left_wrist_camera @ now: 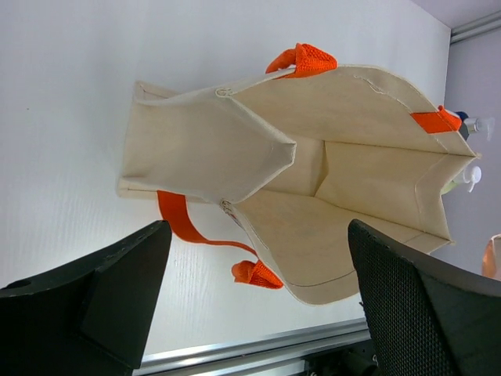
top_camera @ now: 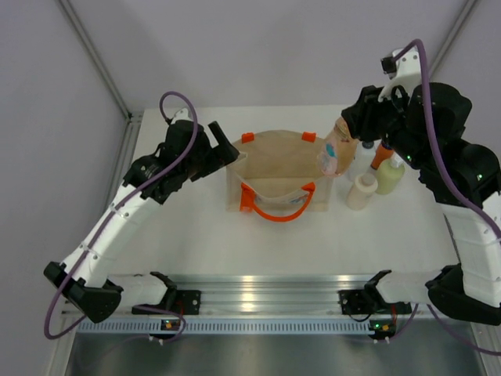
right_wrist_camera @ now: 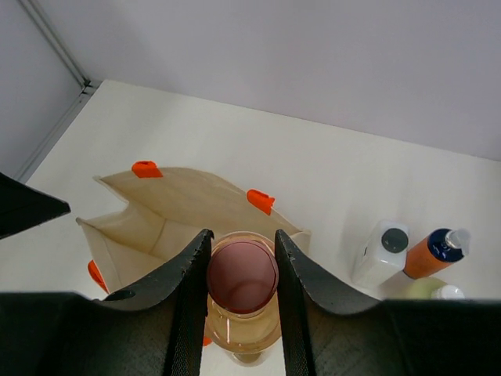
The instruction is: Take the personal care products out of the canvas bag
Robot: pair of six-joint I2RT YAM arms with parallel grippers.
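Observation:
The robot's right gripper should release the amber bottle next to the cream cylinder, in front of the yellow-green bottle (top_camera: pixel 382 207).
The canvas bag (top_camera: pixel 274 166) stands mid-table with its mouth open and its orange handles hanging; in the left wrist view (left_wrist_camera: pixel 344 188) its inside shows no bottles. My right gripper (top_camera: pixel 342 139) is shut on the slim amber bottle with pink cap (right_wrist_camera: pixel 243 276) and holds it above the bag's right end (top_camera: pixel 329 153). The white bottle with dark cap (top_camera: pixel 362 157), the orange bottle (top_camera: pixel 381 154), the yellow-green bottle (top_camera: pixel 389 177) and the cream cylinder (top_camera: pixel 361 192) stand on the table right of the bag. My left gripper (top_camera: pixel 225 152) is open and empty at the bag's left end.
The white table (top_camera: pixel 258 235) ends at a metal rail (top_camera: pixel 258 286) along the near edge. Grey walls stand at the back and left. In the right wrist view the white bottle (right_wrist_camera: pixel 383 251) and the orange bottle (right_wrist_camera: pixel 433 252) stand right of the bag (right_wrist_camera: pixel 180 207).

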